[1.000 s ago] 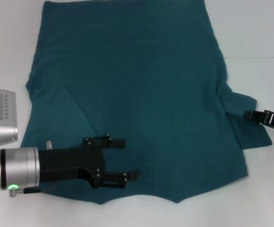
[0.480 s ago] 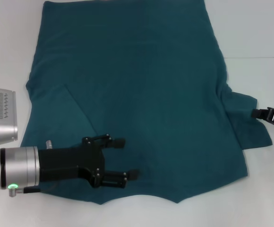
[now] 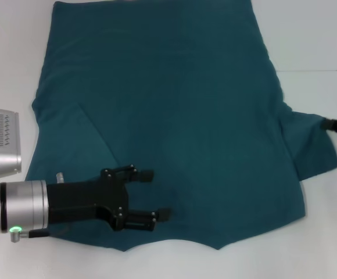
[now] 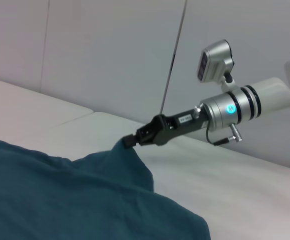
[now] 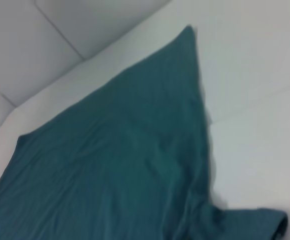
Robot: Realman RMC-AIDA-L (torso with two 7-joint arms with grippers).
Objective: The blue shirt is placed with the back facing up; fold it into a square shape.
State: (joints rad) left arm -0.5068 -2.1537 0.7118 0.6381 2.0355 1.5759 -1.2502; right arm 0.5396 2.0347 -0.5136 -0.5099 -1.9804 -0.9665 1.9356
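My right gripper is going to the blue shirt's back [image 3: 230,118] with the sleeve tip. It will let go of the tip there, a little inward from that sleeve's base.
The blue shirt [image 3: 180,116] lies spread flat and plain side up on the white table, filling most of the head view. Its left sleeve is folded inward over the body. My left gripper [image 3: 157,194] hovers open over the shirt's near-left part, with nothing between its fingers. At the right edge, my right gripper [image 3: 332,124] is shut on the tip of the right sleeve [image 3: 311,145]. The left wrist view shows the right gripper [image 4: 131,141] pinching the raised sleeve corner of the shirt [image 4: 60,195]. In the right wrist view the shirt [image 5: 125,165] stretches away across the table.
The white table [image 3: 314,35] shows bare surface to the right and left of the shirt and a strip along the near edge. My left arm's silver wrist [image 3: 11,203] lies over the near-left corner. Grey wall panels [image 4: 110,50] stand behind the table.
My right gripper has moved right and away from me, drawing the right sleeve outward with it. The left arm has stayed still.
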